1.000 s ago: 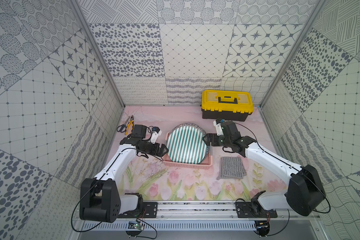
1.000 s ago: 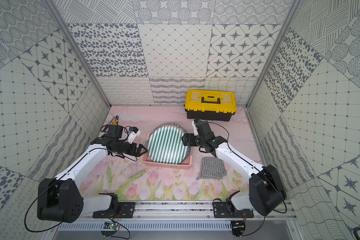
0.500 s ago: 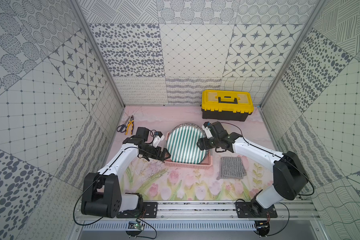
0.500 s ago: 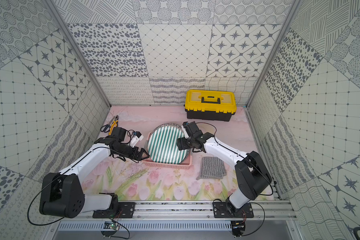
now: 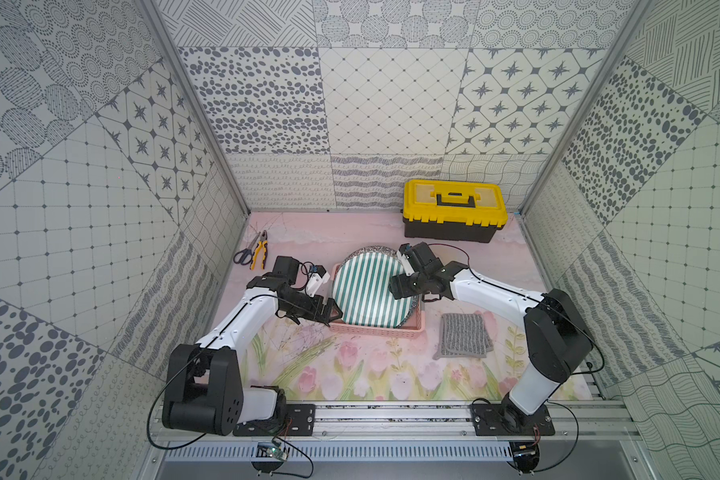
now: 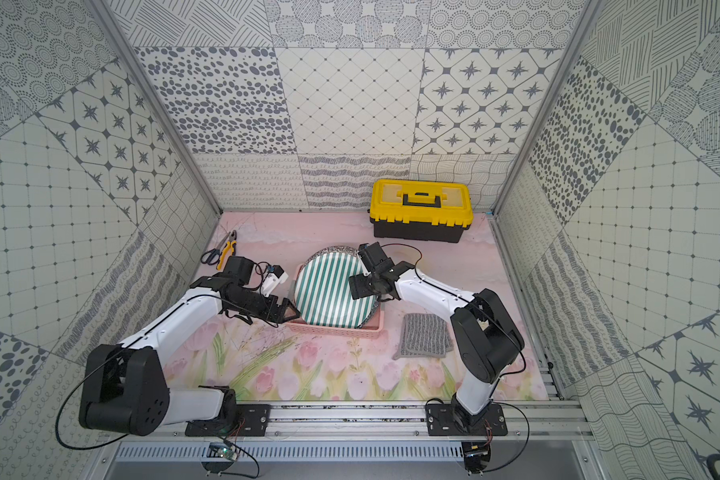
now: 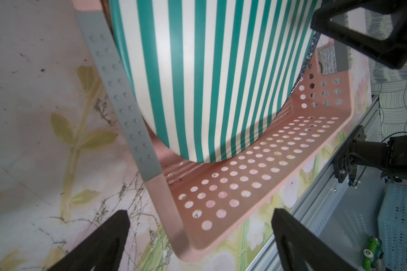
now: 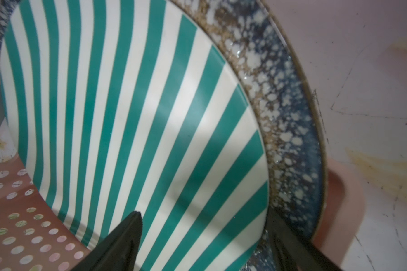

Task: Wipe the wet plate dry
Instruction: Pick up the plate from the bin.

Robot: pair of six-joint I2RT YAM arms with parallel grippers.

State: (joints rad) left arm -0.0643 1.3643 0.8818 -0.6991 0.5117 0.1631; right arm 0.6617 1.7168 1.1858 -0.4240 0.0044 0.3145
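Observation:
The striped plate's side edge [image 5: 336,277], opposite my right gripper, is the next spot my left gripper needs to move to and close on.
A green-and-white striped plate [image 5: 366,291] [image 6: 333,291] lies tilted in a pink perforated basket [image 5: 375,330] [image 6: 337,330]. A blue speckled plate [image 5: 377,248] [image 8: 280,105] stands right behind it. My right gripper [image 5: 402,286] [image 8: 203,212] is open at the striped plate's [image 8: 127,117] right edge. One finger lies in front of its face, the other between the two plates. My left gripper [image 5: 332,311] [image 7: 199,215] is open and empty at the basket's [image 7: 256,169] front left corner. A grey cloth [image 5: 464,340] [image 6: 425,340] lies flat to the right of the basket.
A yellow and black toolbox [image 5: 454,208] stands at the back right. Scissors and pliers [image 5: 252,251] lie at the back left by the wall. A metal rail [image 5: 391,411] runs along the mat's front edge.
My right gripper has swung in from beside the plates to straddle the striped plate's right rim. My left gripper has slid right and forward to the basket's corner.

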